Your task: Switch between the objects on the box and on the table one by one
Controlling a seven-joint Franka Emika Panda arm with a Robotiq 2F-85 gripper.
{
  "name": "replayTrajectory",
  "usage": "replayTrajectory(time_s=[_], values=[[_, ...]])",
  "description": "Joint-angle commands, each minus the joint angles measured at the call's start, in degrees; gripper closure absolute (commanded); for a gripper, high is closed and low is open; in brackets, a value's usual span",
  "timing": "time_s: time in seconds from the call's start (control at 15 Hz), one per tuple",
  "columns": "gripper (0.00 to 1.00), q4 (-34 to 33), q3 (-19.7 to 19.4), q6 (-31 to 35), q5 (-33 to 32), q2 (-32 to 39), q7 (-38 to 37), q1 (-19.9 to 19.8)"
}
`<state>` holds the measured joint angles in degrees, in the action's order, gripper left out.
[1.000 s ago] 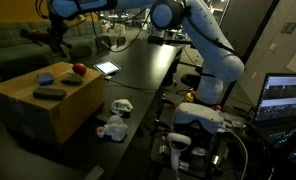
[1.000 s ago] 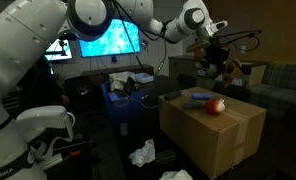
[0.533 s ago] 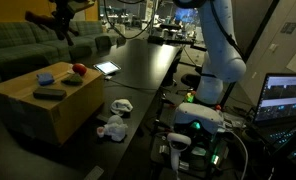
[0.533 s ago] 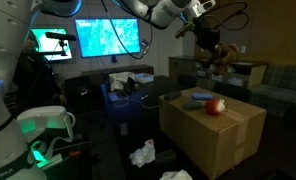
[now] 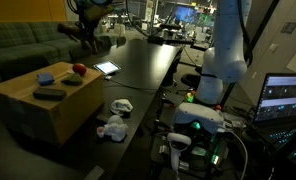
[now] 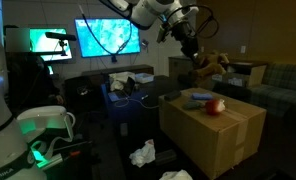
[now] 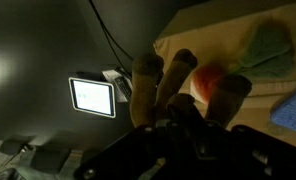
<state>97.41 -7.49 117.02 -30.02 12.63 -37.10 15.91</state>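
Note:
Next, I let go of the brown plush toy on the dark table [image 5: 133, 100] beside the white crumpled object that is nearer the tablet.
My gripper [image 5: 88, 30] hangs high right by the cardboard box [image 5: 38, 110]; it also shows in an exterior view [image 6: 183, 38]. In the wrist view it is shut on a brown plush toy [image 7: 153, 85], whose limbs stick out between the fingers. On the box lie a red apple [image 5: 79, 69], a blue object [image 5: 45, 77] and a black flat object [image 5: 50, 92]. The apple also shows in the other views [image 6: 215, 106] [image 7: 208, 78]. A lit tablet [image 5: 106, 68] [image 7: 93, 95] lies on the table, below the gripper.
White crumpled objects [image 5: 116, 105] [image 5: 113, 128] lie by the box's front corner. A green couch [image 5: 18, 45] stands behind the box. A laptop [image 5: 283, 98] and the robot base [image 5: 203, 118] are at the table's other side. Monitors [image 6: 106, 38] glow behind.
The gripper has risen a little and swung sideways toward the table, carrying the brown plush toy with it. The things on the box have not moved.

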Motion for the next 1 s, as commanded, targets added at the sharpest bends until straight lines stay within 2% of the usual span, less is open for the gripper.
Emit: replayTrajectory(time_s=[0.0,0.33,0.53,0.73,0.93], values=[[0.89,14.37,3.18,-2.14,-1.32,-10.15,-5.89,-2.57],[0.89,31.99,5.13,-0.32,0.41,-16.56,-8.4,-8.19],[0.89,42.49,4.31,6.39,1.85,-17.78,-6.88,-12.08],[0.89,50.6,2.66,15.81,-0.57,-14.33,-7.91,-16.63],[0.89,52.17,0.67,23.56,-3.29,-7.26,-8.3,-20.08]])
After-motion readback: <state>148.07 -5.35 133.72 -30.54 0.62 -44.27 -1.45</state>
